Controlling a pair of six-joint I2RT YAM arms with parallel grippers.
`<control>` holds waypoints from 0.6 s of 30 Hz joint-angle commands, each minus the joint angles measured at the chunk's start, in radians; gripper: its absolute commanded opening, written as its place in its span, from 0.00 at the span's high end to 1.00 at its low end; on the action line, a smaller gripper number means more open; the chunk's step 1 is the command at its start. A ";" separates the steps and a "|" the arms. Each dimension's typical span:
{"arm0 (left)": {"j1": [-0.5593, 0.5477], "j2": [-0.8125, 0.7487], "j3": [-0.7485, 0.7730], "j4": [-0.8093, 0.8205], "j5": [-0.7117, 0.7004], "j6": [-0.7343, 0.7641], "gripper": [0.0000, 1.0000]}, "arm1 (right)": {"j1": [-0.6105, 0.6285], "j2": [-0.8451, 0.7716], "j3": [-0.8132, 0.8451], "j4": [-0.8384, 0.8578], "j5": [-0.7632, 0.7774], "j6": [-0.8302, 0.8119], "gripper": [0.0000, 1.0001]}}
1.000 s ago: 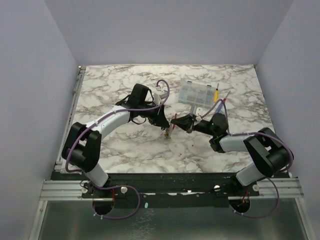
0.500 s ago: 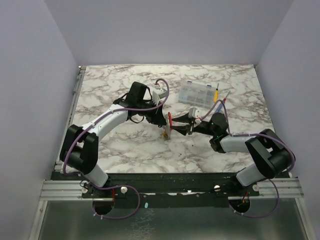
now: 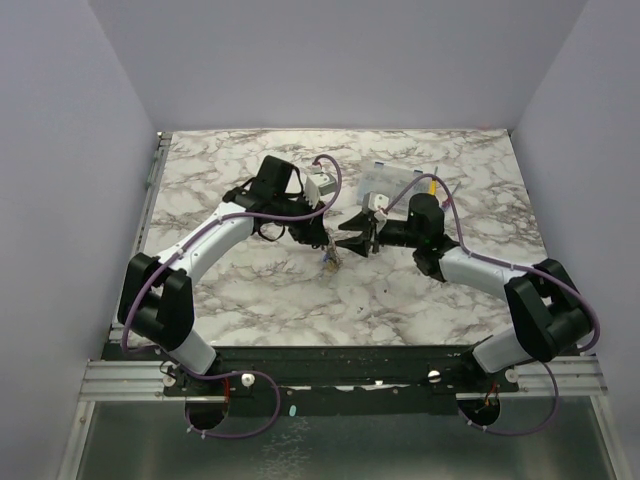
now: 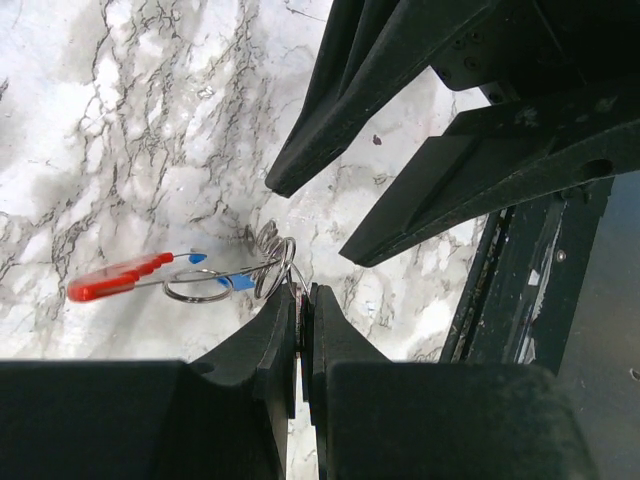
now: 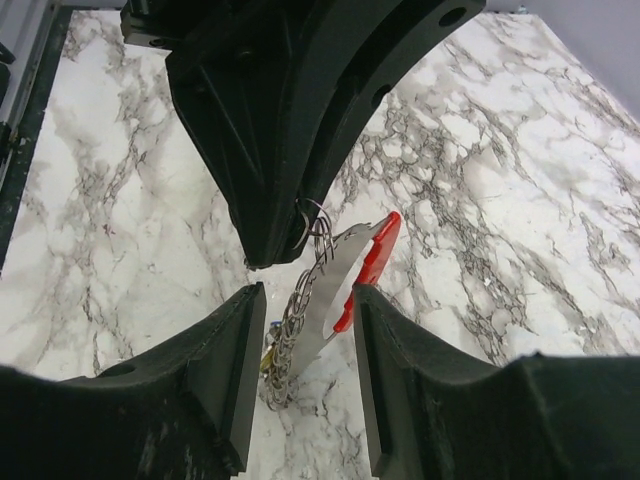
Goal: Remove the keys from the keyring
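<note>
The wire keyring sits partly inside the left gripper's fingers, so the robot's right gripper will take the keyring's loop [image 5: 323,243] just below before the left gripper opens and grips it again.
My left gripper [image 3: 320,237] is shut on a wire keyring [image 4: 272,262] and holds it above the marble table. A chain of rings hangs from it to the bunch of small keys [image 3: 329,262], which shows blue bits [image 4: 240,283]. In the right wrist view the ring chain [image 5: 300,305] and a flat silvery tag with a red edge [image 5: 368,262] hang between the fingers of my right gripper [image 5: 308,295]. That gripper is open and touches nothing. The keys [image 5: 272,352] dangle at the bottom. The left gripper's fingers [image 5: 285,215] fill the top of that view.
A clear plastic compartment box [image 3: 392,186] lies behind the right arm. The black frame at the table's near edge [image 4: 530,270] shows in the left wrist view. The right gripper's fingers [image 4: 420,190] hang close over the ring there.
The right arm has risen and swung toward the back, its gripper now straddling the hanging chain. The left gripper has shifted slightly back, still holding the ring.
</note>
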 commanded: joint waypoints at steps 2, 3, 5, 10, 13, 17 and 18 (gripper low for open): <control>-0.007 -0.015 0.045 -0.038 -0.011 0.047 1.00 | -0.005 -0.023 0.087 -0.262 -0.022 -0.103 0.53; -0.009 -0.014 0.045 -0.037 -0.011 0.048 1.00 | -0.004 -0.022 0.098 -0.282 -0.022 -0.107 0.53; -0.011 -0.014 0.042 -0.038 -0.010 0.050 1.00 | -0.003 -0.020 0.107 -0.291 -0.016 -0.107 0.53; -0.015 -0.010 0.041 -0.037 -0.008 0.050 1.00 | 0.005 -0.006 0.144 -0.325 -0.005 -0.140 0.53; -0.017 -0.005 0.042 -0.037 -0.008 0.049 1.00 | 0.013 0.003 0.160 -0.336 -0.004 -0.145 0.53; -0.018 0.001 0.042 -0.038 -0.006 0.045 1.00 | 0.027 0.013 0.173 -0.338 0.005 -0.151 0.54; -0.018 0.001 0.043 -0.038 -0.005 0.045 1.00 | 0.030 0.015 0.178 -0.341 0.008 -0.154 0.55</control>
